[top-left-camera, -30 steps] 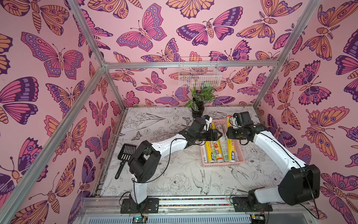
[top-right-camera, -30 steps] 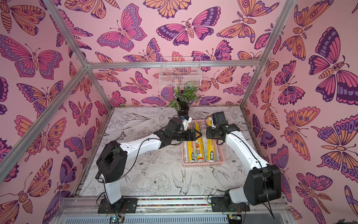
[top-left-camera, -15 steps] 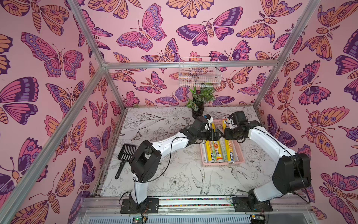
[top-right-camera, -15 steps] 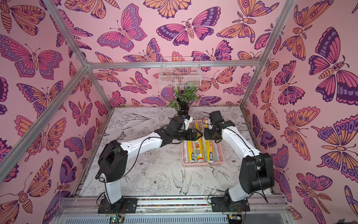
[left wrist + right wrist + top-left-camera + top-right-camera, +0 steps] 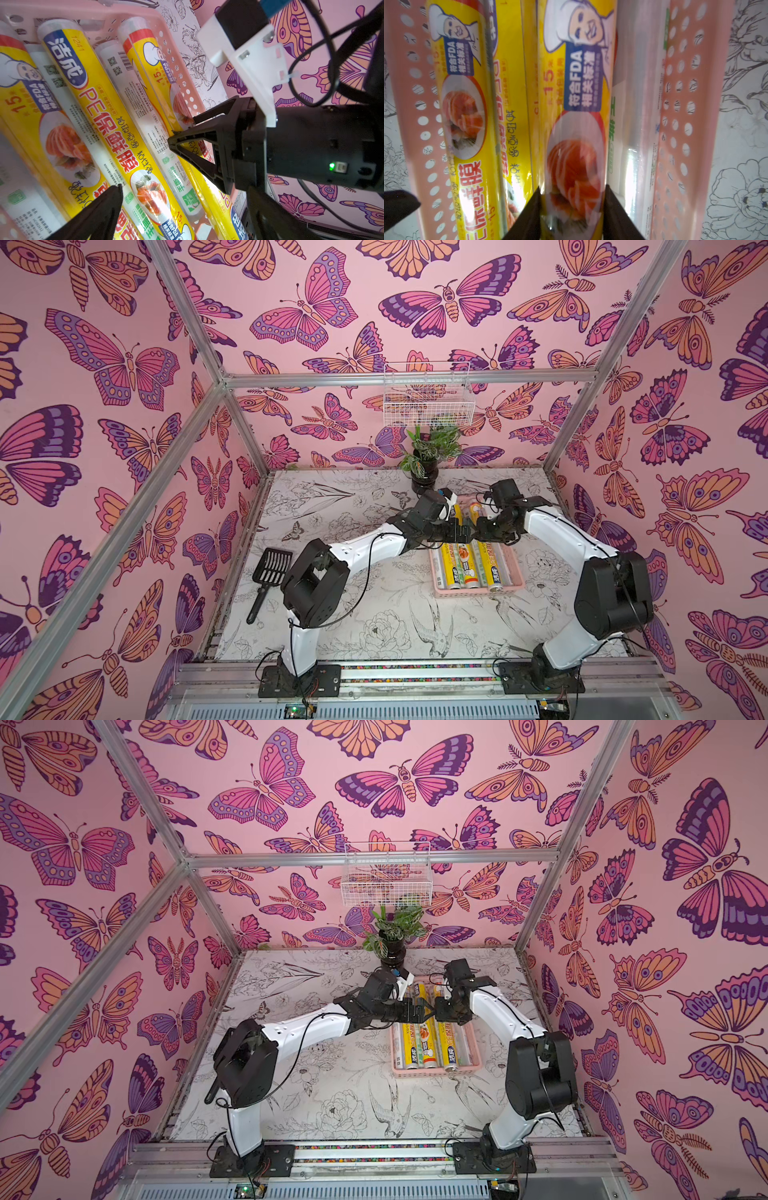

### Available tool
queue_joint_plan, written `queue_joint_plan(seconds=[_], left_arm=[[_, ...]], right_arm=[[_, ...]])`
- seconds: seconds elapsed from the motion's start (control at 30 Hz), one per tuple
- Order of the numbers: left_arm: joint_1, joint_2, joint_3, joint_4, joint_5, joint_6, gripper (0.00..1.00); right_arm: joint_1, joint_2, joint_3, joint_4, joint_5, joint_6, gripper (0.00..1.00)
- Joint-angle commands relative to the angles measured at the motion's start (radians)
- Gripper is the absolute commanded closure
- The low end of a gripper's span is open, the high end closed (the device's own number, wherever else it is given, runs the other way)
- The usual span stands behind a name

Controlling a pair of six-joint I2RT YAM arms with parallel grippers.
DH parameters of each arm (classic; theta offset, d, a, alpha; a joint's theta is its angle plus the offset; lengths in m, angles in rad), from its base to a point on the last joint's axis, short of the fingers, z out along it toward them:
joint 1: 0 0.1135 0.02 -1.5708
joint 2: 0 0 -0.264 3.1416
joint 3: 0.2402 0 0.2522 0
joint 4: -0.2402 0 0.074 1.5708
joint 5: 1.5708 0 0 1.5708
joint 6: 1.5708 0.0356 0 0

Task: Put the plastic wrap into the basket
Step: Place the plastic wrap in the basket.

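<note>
My right gripper needs to let go of the yellow-labelled roll in the pink basket (image 5: 479, 546), between its neighbouring yellow packs and the silvery roll.
The pink basket (image 5: 478, 594) (image 5: 436, 1073) sits on the table right of centre, with several rolls of plastic wrap (image 5: 461, 568) (image 5: 419, 1048) lying lengthwise in it. My right gripper (image 5: 572, 207) (image 5: 478, 529) is over the basket's middle. It is shut on a yellow-labelled roll (image 5: 575, 128) that runs parallel to the others. My left gripper (image 5: 187, 207) (image 5: 460, 531) faces it tip to tip. It is open wide over the rolls (image 5: 108, 124) and holds nothing. The basket wall (image 5: 685, 104) shows beside a silvery roll (image 5: 637, 124).
A black slotted scoop (image 5: 270, 568) lies near the left wall. A potted plant (image 5: 426, 464) stands just behind the basket, and a white wire basket (image 5: 428, 402) hangs on the back wall above it. Metal frame posts run along the walls.
My left gripper's jaws have spread wide open. My right gripper has carried its roll leftward over the basket, and now meets the left gripper.
</note>
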Motion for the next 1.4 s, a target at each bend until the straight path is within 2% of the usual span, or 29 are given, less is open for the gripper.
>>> queue_joint_plan(seconds=[0.0, 0.17, 0.67, 0.77, 0.93, 1.23, 1.37], left_arm=[[-0.001, -0.042, -0.033, -0.014, -0.041, 0.007, 0.00], [0.003, -0.059, -0.051, -0.013, -0.057, 0.004, 0.00], [0.010, -0.068, -0.072, 0.003, -0.065, -0.016, 0.00], [0.011, -0.067, -0.072, 0.007, -0.063, -0.017, 0.00], [0.012, -0.071, -0.078, 0.011, -0.062, -0.017, 0.00], [0.018, -0.086, -0.095, 0.013, -0.067, -0.020, 0.00], [0.020, -0.099, -0.105, 0.016, -0.073, -0.019, 0.00]], right_arm=[[-0.002, 0.025, 0.044, 0.043, -0.032, 0.007, 0.71], [-0.002, 0.066, 0.074, 0.026, -0.051, 0.002, 0.71], [-0.002, 0.068, 0.012, 0.035, -0.052, -0.026, 0.68], [-0.002, 0.076, 0.020, 0.025, -0.057, -0.026, 0.62], [-0.002, 0.058, 0.014, 0.029, 0.010, -0.007, 0.53], [-0.002, 0.001, -0.011, 0.063, -0.022, 0.016, 0.48], [-0.002, -0.049, -0.031, 0.072, 0.002, 0.033, 0.48]])
